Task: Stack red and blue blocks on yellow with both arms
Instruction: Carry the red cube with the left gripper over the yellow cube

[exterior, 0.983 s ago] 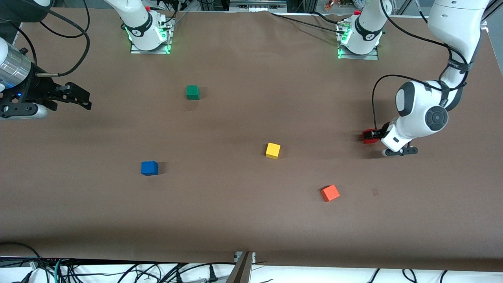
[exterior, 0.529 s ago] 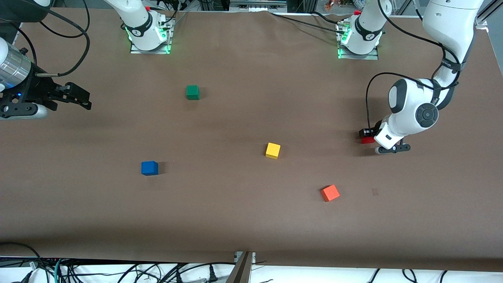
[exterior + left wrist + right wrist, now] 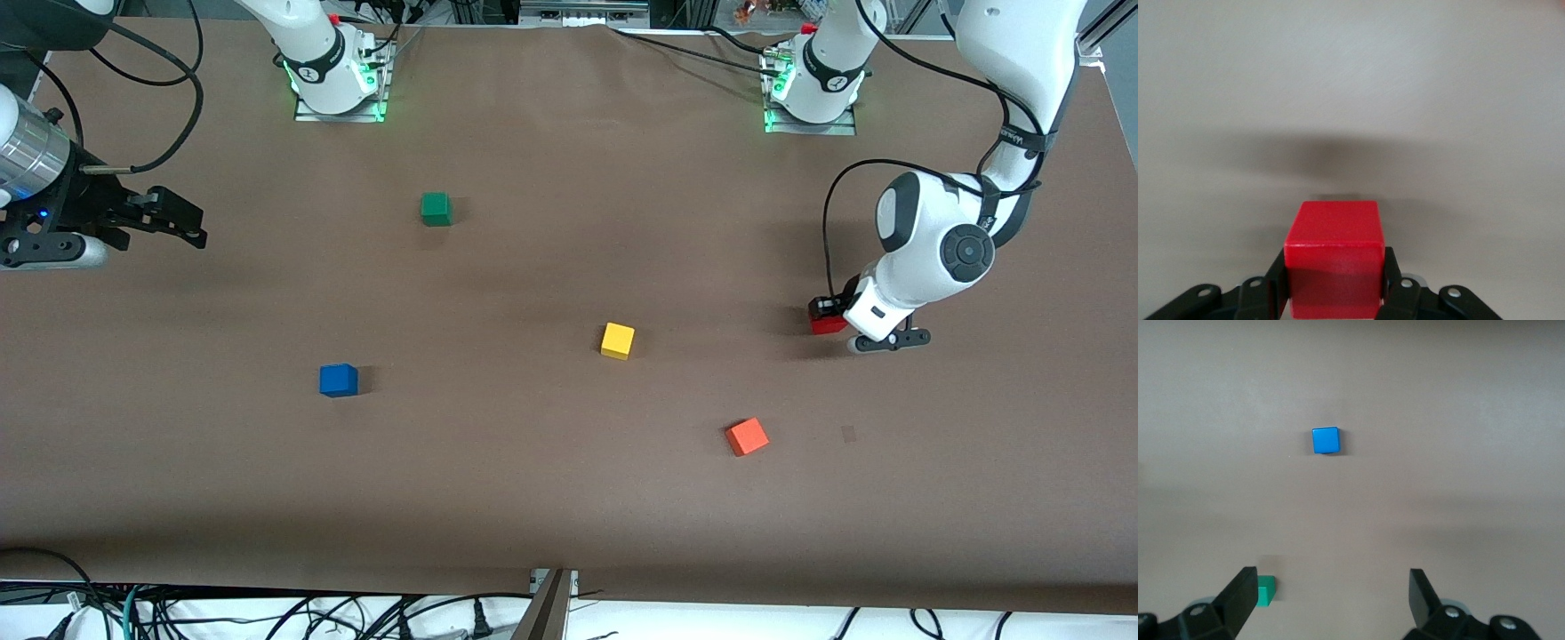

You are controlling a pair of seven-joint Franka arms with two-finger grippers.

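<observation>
Next, I release the red block with my left gripper squarely on the top side of the yellow block (image 3: 621,336) in the table's middle.
My left gripper (image 3: 825,313) is shut on the red block (image 3: 828,324) near the left arm's end of the table. In the left wrist view the red block (image 3: 1333,257) sits between the two black fingers (image 3: 1395,280), just above the brown table. The yellow block (image 3: 618,340) lies mid-table. The blue block (image 3: 339,380) lies toward the right arm's end, and shows in the right wrist view (image 3: 1325,440). My right gripper (image 3: 182,222) is open and empty, up in the air at the right arm's end of the table; the right arm waits.
A green cube (image 3: 436,209) lies nearer the robots' bases; it shows beside a finger in the right wrist view (image 3: 1265,590). An orange cube (image 3: 747,436) lies nearer the front camera than the yellow block. The brown table (image 3: 533,489) runs wide around them.
My left gripper with the red block has shifted slightly toward the yellow block and the table's middle. The right arm and the other cubes have not moved.
</observation>
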